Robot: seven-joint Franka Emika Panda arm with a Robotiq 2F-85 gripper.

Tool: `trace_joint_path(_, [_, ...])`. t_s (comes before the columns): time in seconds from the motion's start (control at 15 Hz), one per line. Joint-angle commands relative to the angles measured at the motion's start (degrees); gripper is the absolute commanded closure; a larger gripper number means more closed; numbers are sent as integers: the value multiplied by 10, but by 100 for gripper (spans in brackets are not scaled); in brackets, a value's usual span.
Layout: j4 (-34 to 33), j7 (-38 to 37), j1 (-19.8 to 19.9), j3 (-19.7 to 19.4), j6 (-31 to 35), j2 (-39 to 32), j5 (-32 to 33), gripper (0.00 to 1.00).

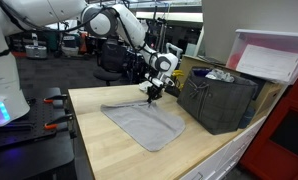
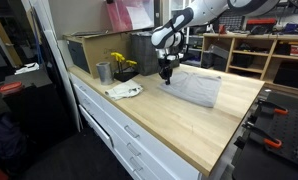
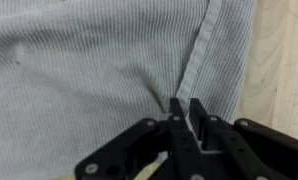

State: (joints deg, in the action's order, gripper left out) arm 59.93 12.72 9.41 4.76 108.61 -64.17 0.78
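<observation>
The cloth's hem is folded inward near its far corner, so the robot's gripper needs to finish closing on the cloth's folded edge at its fingertips (image 3: 182, 93) and pull the cloth's corner out flat.
A grey ribbed cloth (image 1: 144, 125) lies flat on the light wooden table (image 1: 99, 150), and it also shows in an exterior view as the cloth (image 2: 199, 88). My gripper (image 1: 154, 95) points straight down at the cloth's far edge, near its corner. In the wrist view the cloth (image 3: 89, 60) fills most of the frame. A raised fold of it runs down into the narrow gap between the fingers of the gripper (image 3: 186, 105). The jaws stand almost together, pinching that fold against the table.
A dark open bin (image 1: 219, 100) holding white items stands just beyond the cloth. Along the table's far side are a metal cup (image 2: 103, 72), yellow-handled tools (image 2: 122, 62) and a crumpled white cloth (image 2: 124, 91). Bare wood (image 3: 284, 80) shows beside the cloth's edge.
</observation>
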Motion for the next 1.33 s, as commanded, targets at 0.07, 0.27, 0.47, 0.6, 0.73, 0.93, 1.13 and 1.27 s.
trace_joint_path(0.07, [32, -29, -10, -12, -2, 20, 10, 44])
trace_joint_path(0.27, [32, -27, -20, -24, -3, 19, -1, 75])
trace_joint_path(0.47, [31, -29, -24, -29, -5, 20, -4, 89])
trace_joint_path(0.6, [30, -29, -24, -28, -7, 21, -6, 100])
trace_joint_path(0.73, [31, -30, -24, -28, -8, 22, -8, 100])
trace_joint_path(0.93, [51, -30, -19, -19, 3, 43, -3, 99])
trace_joint_path(1.13, [90, -25, -25, -10, 19, 88, -2, 99])
trace_joint_path(1.27, [113, -30, -40, -14, 29, 116, -8, 99])
